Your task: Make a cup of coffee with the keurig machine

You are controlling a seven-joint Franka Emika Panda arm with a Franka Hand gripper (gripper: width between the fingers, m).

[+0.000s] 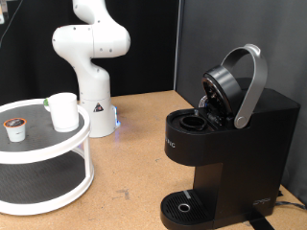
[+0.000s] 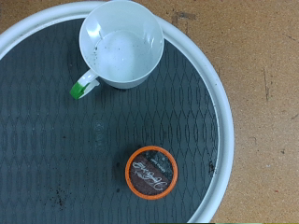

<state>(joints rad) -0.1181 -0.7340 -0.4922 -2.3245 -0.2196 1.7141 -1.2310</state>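
Observation:
The robot's gripper will next move to the pod's rim (image 1: 14, 125) (image 2: 176, 173) beside the small white cup and close there, since the keurig machine's pod chamber is open.
The small white cup (image 1: 63, 111) stands upright on the top shelf of a round white stand (image 1: 84, 134), at the exterior view's left. It is empty, with a green tab (image 2: 77, 90) at its side, and shows from above in the wrist view (image 2: 121, 42). A small pod with a brown top (image 1: 14, 127) sits beside it on the shelf's dark mat (image 2: 151, 174). The black keurig machine (image 1: 235, 144) stands at the exterior view's right. Its lid and grey handle (image 1: 251, 81) are raised and the pod chamber (image 1: 197, 123) is open. My gripper shows in neither view; the wrist camera looks down on the shelf.
The white arm's base (image 1: 94, 101) stands behind the stand, and the arm runs out of the exterior view's top. The stand has a lower shelf (image 1: 43, 187). The machine's round drip tray (image 1: 182, 206) holds nothing. Bare wooden tabletop (image 1: 129, 163) lies between stand and machine.

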